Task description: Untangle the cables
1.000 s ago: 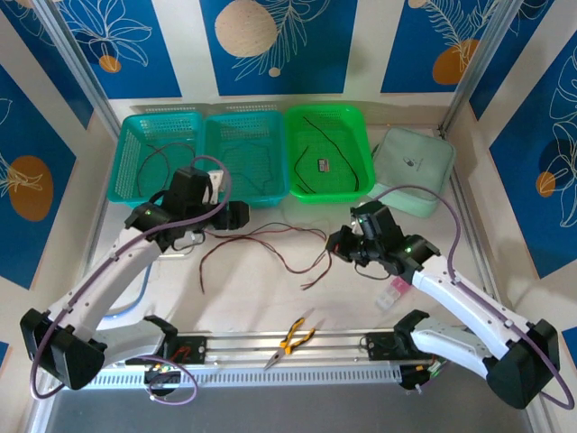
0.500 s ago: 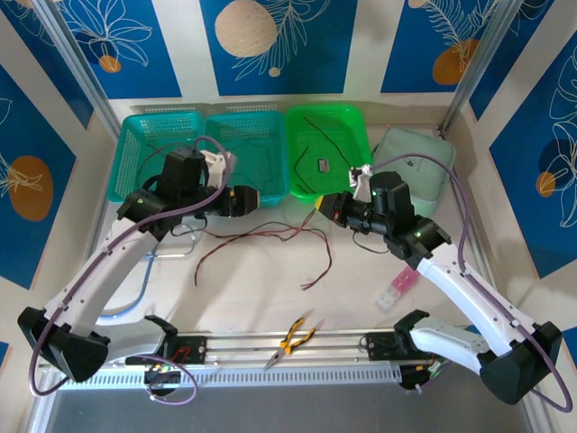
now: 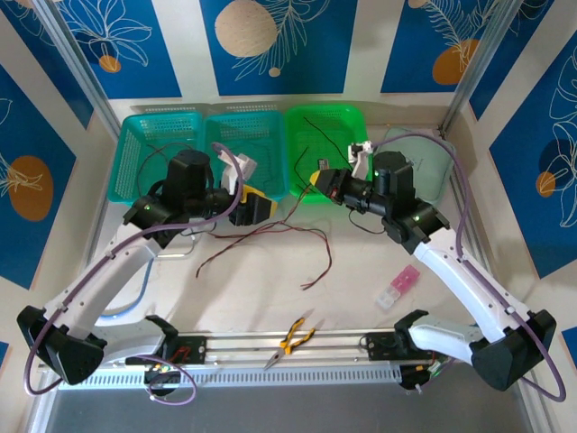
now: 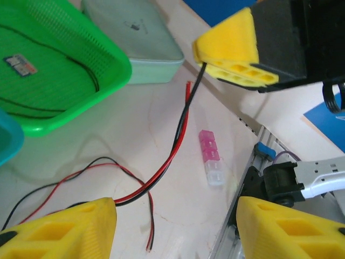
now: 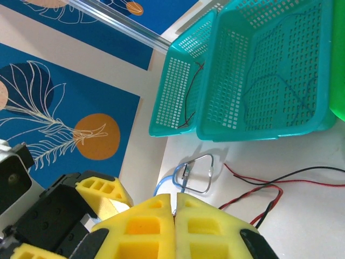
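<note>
The red cable is wrapped around the black one in my right gripper, so next my left gripper grabs the red cable's loose end (image 4: 188, 87) and pulls the two apart.
A twisted red-and-black cable (image 3: 270, 231) trails across the table middle, and its loose ends lie at the front (image 3: 306, 286). My right gripper (image 3: 323, 180) hovers by the green basket's front edge, shut on one end of this cable (image 4: 186, 116). Its pressed-together fingers (image 5: 173, 202) show in the right wrist view. My left gripper (image 3: 251, 207) hangs over the cable with its jaws partly open (image 4: 175, 210). The cable runs past its left finger (image 4: 70, 226), unclamped. More thin cables lie in the green basket (image 3: 306, 153) and the left teal basket (image 3: 149, 162).
Two teal baskets (image 3: 135, 189) (image 3: 270, 191) and a green basket (image 3: 361, 122) line the back, beside a pale green box (image 3: 419, 162). A pink-and-clear case (image 3: 397, 287) lies front right. Pliers (image 3: 293, 341) rest near the front rail. A metal ring on a light-blue tube (image 5: 197, 172) lies at the left.
My right gripper rose and moved back-left from the table to the green basket's front, pulling the cable with it. My left gripper shifted right and its jaws narrowed somewhat.
</note>
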Available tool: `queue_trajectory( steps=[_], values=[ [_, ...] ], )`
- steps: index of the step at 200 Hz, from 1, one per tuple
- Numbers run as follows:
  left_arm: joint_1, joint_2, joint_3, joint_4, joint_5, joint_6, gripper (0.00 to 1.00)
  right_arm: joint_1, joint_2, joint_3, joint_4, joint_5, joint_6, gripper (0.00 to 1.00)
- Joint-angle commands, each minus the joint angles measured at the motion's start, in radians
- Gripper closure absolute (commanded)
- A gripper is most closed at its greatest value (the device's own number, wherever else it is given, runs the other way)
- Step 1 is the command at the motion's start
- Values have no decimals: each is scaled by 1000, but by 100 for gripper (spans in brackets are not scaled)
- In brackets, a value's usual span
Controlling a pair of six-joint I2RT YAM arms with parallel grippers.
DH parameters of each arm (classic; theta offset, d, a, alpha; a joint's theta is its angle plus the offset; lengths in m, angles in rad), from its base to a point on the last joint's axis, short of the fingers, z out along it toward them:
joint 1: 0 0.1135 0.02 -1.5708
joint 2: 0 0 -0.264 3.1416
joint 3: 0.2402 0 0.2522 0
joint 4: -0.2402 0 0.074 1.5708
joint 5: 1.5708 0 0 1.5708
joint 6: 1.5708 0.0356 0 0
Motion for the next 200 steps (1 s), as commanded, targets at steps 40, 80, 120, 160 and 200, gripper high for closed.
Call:
queue_trajectory(
  steps=[40, 80, 120, 160, 200],
  values=[
    [-33, 58, 49, 55, 59, 222, 48, 10, 31, 98, -48, -43, 20, 100],
    [-48, 81, 45, 82, 42, 254, 54, 22, 37, 117, -59, -53, 21, 100],
    [-58, 114, 30, 155, 113, 213, 58, 27, 42, 127, -62, -57, 16, 100],
    [-69, 141, 21, 216, 150, 158, 64, 26, 40, 121, -62, -59, 17, 100],
    [-81, 160, 24, 187, 147, 174, 78, 23, 40, 122, -67, -59, 10, 100]
  ],
)
